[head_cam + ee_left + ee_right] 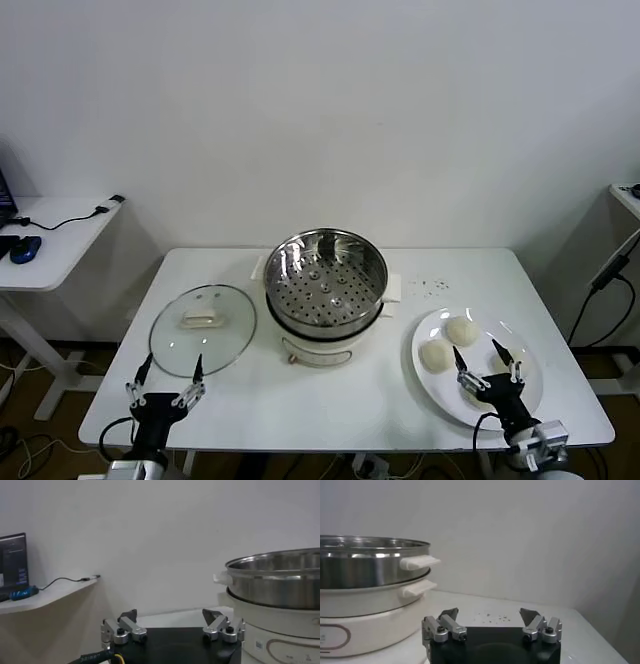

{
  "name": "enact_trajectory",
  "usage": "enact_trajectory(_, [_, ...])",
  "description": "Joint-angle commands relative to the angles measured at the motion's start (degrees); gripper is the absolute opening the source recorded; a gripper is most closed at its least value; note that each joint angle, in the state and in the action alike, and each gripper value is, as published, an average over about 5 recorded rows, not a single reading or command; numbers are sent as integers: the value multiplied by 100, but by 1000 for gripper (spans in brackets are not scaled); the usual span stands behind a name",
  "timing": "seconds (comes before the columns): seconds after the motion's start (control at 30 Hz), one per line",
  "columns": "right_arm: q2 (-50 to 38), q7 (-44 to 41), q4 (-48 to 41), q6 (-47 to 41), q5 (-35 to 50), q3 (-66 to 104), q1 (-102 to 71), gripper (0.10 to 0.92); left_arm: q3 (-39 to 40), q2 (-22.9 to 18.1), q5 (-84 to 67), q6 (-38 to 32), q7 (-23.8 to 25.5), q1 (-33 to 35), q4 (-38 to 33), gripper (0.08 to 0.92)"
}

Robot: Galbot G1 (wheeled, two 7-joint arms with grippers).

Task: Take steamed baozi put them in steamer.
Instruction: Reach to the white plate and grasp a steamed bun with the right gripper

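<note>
A baozi sits at the back of the white plate, nearest the small dark specks. My right gripper should close around the sides of the baozi [462, 331].
The steamer [325, 285], a shiny steel pot with a perforated floor on a cream base, stands at the table's middle with nothing in it. On the white plate [432, 385] at the right lie the baozi: one [462, 330] toward the back, one [436, 355] on the left, and others partly hidden behind my right gripper [477, 350], which hovers open over the plate's front half. My left gripper [173, 360] is open at the front left, just before the glass lid. The steamer's side [280, 580] fills one edge of the left wrist view beyond the left gripper [170, 614], and likewise [365, 570] beyond the right gripper [488, 613].
A round glass lid [203, 328] lies flat left of the steamer. Small dark specks [432, 287] dot the table behind the plate. A side table with a blue mouse [25, 248] stands far left, and another side table's edge [628, 195] far right.
</note>
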Motion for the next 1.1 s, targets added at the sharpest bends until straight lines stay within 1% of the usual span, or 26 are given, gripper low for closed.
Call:
enact_trajectory(0.03, [-1512, -1054, -238, -750, -767, -28, 593, 823, -10, 71, 43, 25, 28, 79, -33, 823])
enact_trajectory(0.07, [-1701, -1177, -286, -851, -784, -69, 668, 823, -11, 77, 52, 16, 33, 87, -36, 823])
enact_trajectory(0.17, [-2801, -1889, -632, -1294, -991, -344, 1158, 823, -16, 100, 83, -25, 52, 125, -57, 823])
enact_trajectory(0.23, [-3464, -2387, -941, -1379, -1204, -586, 1560, 823, -12, 101, 76, -35, 51, 144, -73, 823])
enact_trajectory(0.33, [-4183, -3089, -1413, -1351, -1567, -1217, 2379, 823, 6, 102, 69, -50, 38, 162, -84, 823])
enact_trajectory(0.4, [-4525, -3466, -1719, -1253, -1792, -1924, 3125, 823, 16, 99, 64, -56, 26, 163, -81, 823])
enact_trajectory(0.53, [-4959, -3988, -2328, -1108, -2006, -4056, 5002, 823, 30, 93, 53, -54, 3, 167, -53, 823])
enact_trajectory(0.63, [-4997, -4246, -2712, -1061, -2046, -5357, 6149, 823, 43, 94, 52, -54, -7, 169, -30, 823])
enact_trajectory(0.77, [-4810, -4603, -3106, -1024, -2065, -6606, 7285, 823, 45, 100, 52, -50, -17, 166, 2, 823])
enact_trajectory(0.93, [-4209, -4773, -3630, -1048, -1819, -8328, 8761, 823, 14, 98, 45, -37, -19, 137, 40, 823])
enact_trajectory(1.1, [-3550, -4781, -4028, -1183, -1484, -9234, 9368, 823, -17, 93, 24, -37, -32, 152, 52, 823])
